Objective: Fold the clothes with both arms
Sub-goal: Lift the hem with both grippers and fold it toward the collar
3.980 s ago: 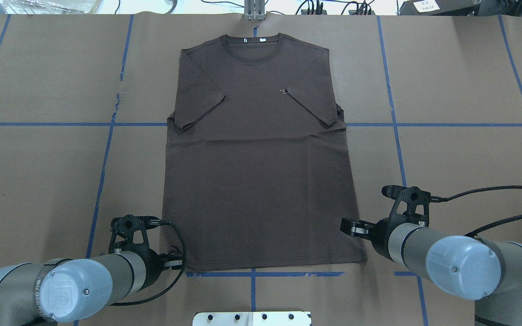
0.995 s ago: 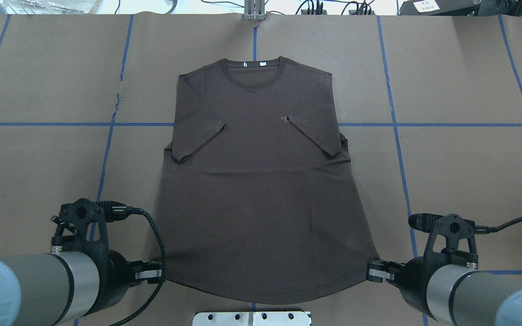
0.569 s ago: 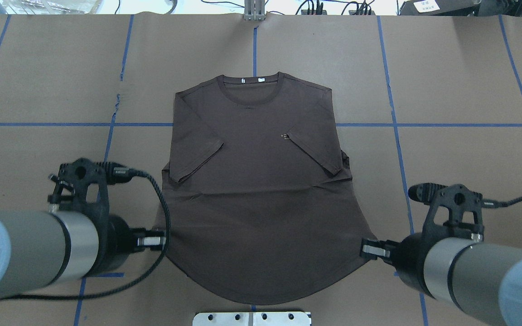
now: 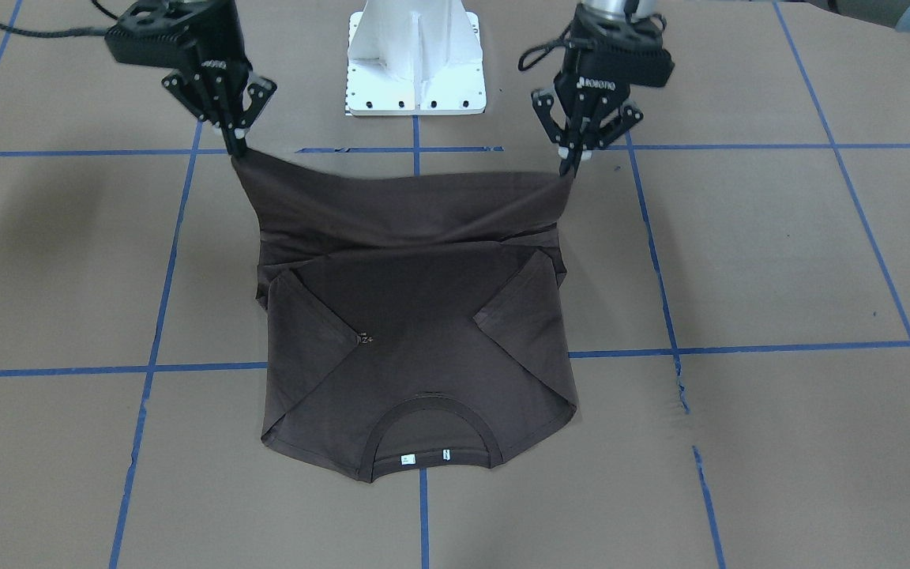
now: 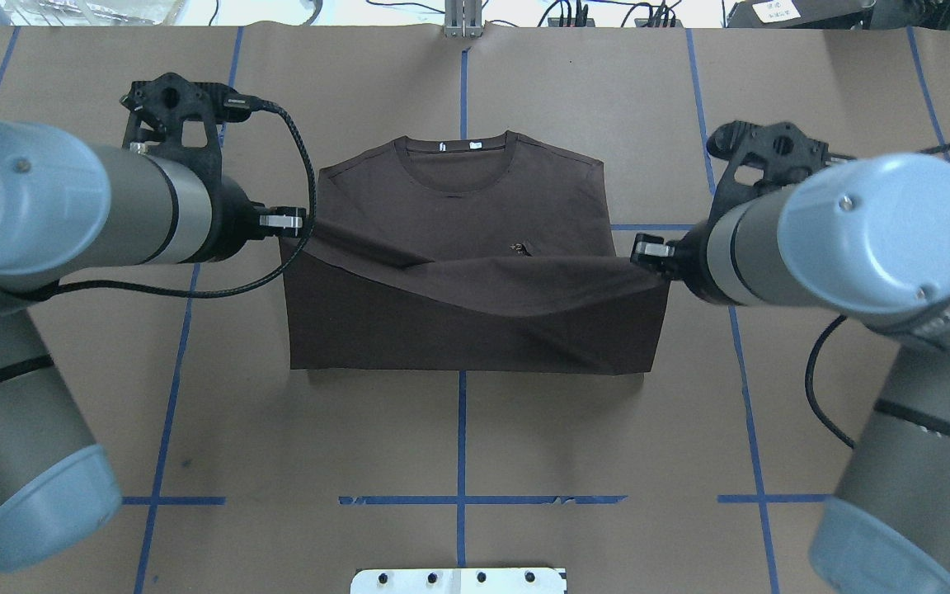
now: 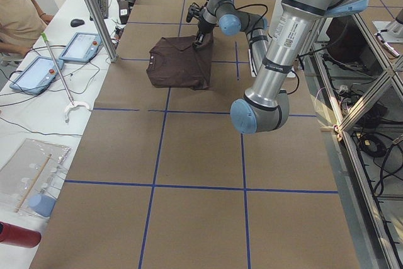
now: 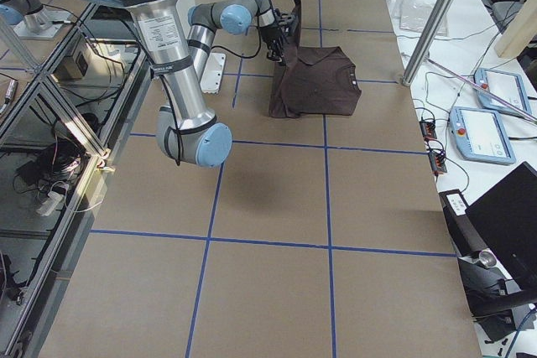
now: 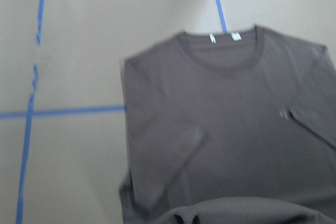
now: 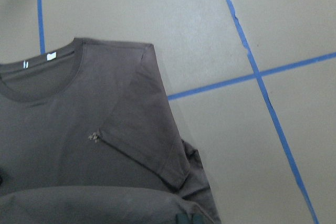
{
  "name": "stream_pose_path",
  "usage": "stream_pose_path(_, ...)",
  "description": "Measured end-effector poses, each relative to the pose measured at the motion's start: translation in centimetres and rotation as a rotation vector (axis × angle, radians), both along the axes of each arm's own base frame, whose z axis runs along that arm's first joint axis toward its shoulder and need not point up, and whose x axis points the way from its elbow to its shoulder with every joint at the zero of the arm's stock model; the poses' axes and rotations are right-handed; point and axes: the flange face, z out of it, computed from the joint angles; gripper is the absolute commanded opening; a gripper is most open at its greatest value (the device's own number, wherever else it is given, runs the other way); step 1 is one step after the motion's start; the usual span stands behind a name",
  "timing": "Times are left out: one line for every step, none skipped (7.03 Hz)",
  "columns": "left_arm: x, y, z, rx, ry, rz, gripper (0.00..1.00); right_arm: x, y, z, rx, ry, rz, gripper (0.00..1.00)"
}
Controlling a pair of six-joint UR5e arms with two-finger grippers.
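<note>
Next, the left gripper releases the T-shirt's hem corner just past the T-shirt's shoulder tip on the gripper's own side (image 4: 594,408) (image 8: 114,65).
The dark grey-brown T-shirt (image 5: 458,198) lies face up on the brown table cover, collar away from the robot and both sleeves folded in over the chest. Its lower half is raised and doubled over, with the crease (image 5: 467,363) on the near side. My left gripper (image 5: 293,223) is shut on the hem's left corner, held above the left sleeve. My right gripper (image 5: 648,247) is shut on the hem's right corner. In the front-facing view the hem sags in a slack curve between the left gripper (image 4: 569,164) and the right gripper (image 4: 235,150). Both wrist views show the collar and chest logo (image 9: 94,137) below.
The white pedestal base (image 4: 415,71) stands at the robot's side of the table. Blue tape lines (image 5: 460,429) grid the cover. Beyond the far edge run a metal post (image 6: 94,11), a side table with tablets (image 6: 38,70) and a seated person (image 6: 19,11).
Both grippers first dragged the shirt by its hem corners towards the robot. They have since risen and carried the hem away from the robot, over the shirt, doubling the lower half over.
</note>
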Motion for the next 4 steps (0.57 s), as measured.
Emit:
stream_pose_path(1.3,-3.3,1.7,0.007,-0.006,-0.028,0.00,-0.5,-4.1,0.5,0.003,0.016,0.033,0.00)
stream_pose_path(3.0,-6.5,3.3,0.012,-0.017,-0.048,0.00,-1.8,-7.9,1.8,0.011,0.018,0.059,0.00)
stream_pose_path(4.6,-9.5,5.1,0.025,-0.028,-0.060,0.00,-3.7,-11.6,3.5,0.019,0.016,0.078,0.00)
stream_pose_path(5.8,-12.1,7.3,0.040,-0.038,-0.067,0.00,-6.3,-15.3,5.1,0.019,0.023,0.090,0.00)
